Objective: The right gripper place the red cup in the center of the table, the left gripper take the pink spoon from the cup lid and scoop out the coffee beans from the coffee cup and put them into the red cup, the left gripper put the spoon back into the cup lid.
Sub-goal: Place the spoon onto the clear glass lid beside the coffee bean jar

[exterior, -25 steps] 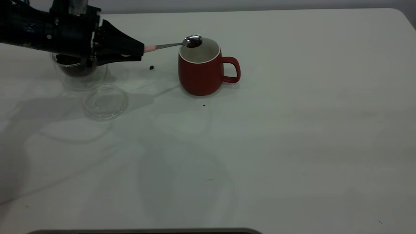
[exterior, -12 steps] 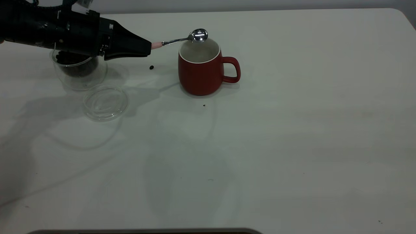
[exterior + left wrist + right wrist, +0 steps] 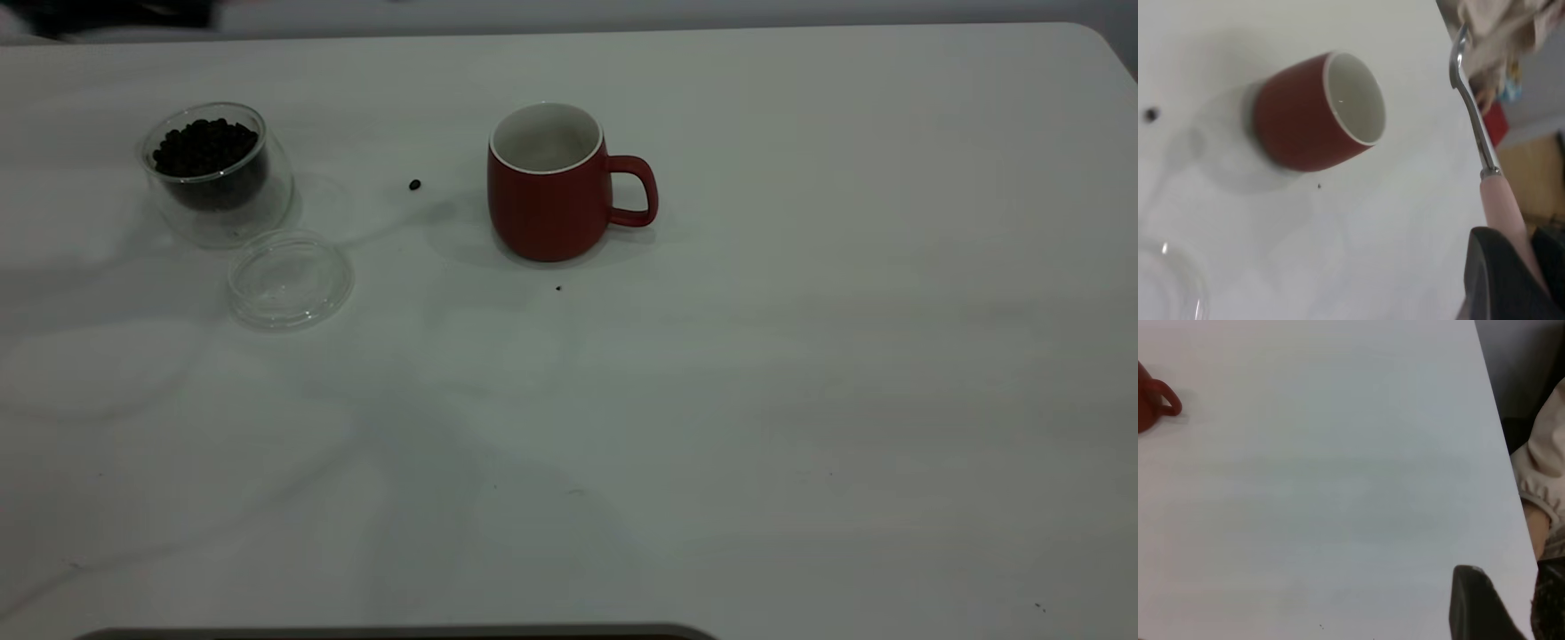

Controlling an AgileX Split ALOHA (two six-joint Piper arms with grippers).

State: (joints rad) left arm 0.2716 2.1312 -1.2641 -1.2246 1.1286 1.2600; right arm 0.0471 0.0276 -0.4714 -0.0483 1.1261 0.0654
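Observation:
My left gripper will let go of the pink spoon so that it lies across the cup lid's rim point(image 3: 235, 287), on the side away from the red cup.
The red cup point(image 3: 547, 187) stands upright near the middle of the table point(image 3: 711, 400), handle to the right, its white inside showing. In the left wrist view my left gripper point(image 3: 1515, 252) is shut on the pale handle of the pink spoon point(image 3: 1471, 107), high above and beside the red cup point(image 3: 1315, 110). The spoon's bowl is seen edge-on. The coffee cup point(image 3: 213, 173), full of coffee beans point(image 3: 206, 147), stands at the far left. The cup lid point(image 3: 289, 278) lies bare in front of it. My right gripper point(image 3: 1478, 607) hangs over the table's right edge.
One loose bean point(image 3: 414, 185) lies between the coffee cup and the red cup. A dark speck point(image 3: 558, 288) sits in front of the red cup. A person's sleeve and hand point(image 3: 1541, 487) show beyond the table's right edge.
My left arm has risen and pulled back with the spoon, from over the red cup's rim almost out of the exterior view. The coffee cup stands uncovered.

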